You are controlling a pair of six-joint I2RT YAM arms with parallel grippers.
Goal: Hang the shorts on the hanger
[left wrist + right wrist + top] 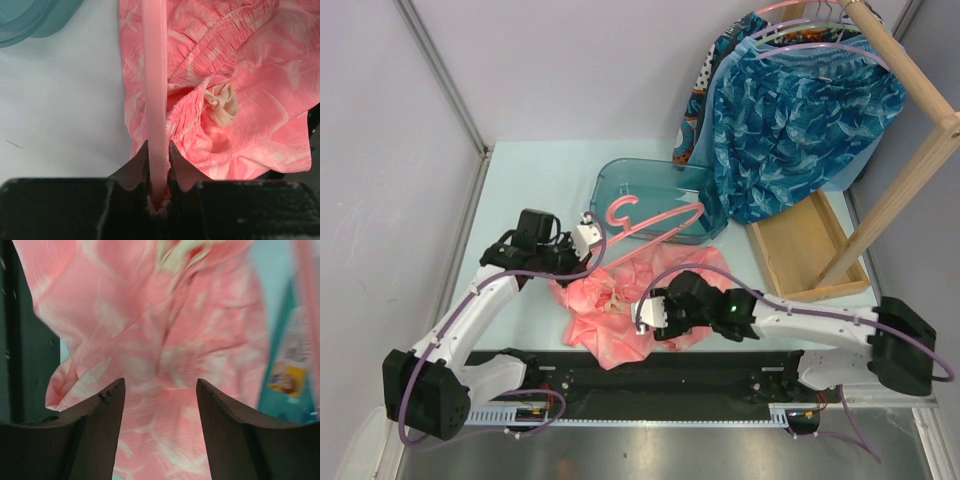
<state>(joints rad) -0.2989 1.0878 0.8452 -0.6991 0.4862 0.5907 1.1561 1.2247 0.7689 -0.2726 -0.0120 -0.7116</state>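
Observation:
The loose end of the hanger sticks out above the slack waistband of the shorts, so next my right gripper grabs the waistband's end (674,259) near the bin and pulls it tight.
The coral-pink shorts (620,305) lie crumpled on the table between the two arms. The pink hanger (655,225) is tilted above their far edge, its hook near the teal bin. My left gripper (592,235) is shut on one end of the hanger. In the left wrist view the hanger bar (154,75) runs up from the left gripper (159,150) across the shorts (250,115), beside the white drawstring bow (222,102). My right gripper (655,315) is open just over the shorts. In the right wrist view the right gripper (160,385) has mostly fabric (165,340) behind it.
A teal plastic bin (650,195) stands behind the shorts. At the back right a wooden rack (910,150) with a tray base (810,245) bears blue patterned garments (790,110) on pink and lilac hangers (820,45). A black strip (670,370) runs along the near edge.

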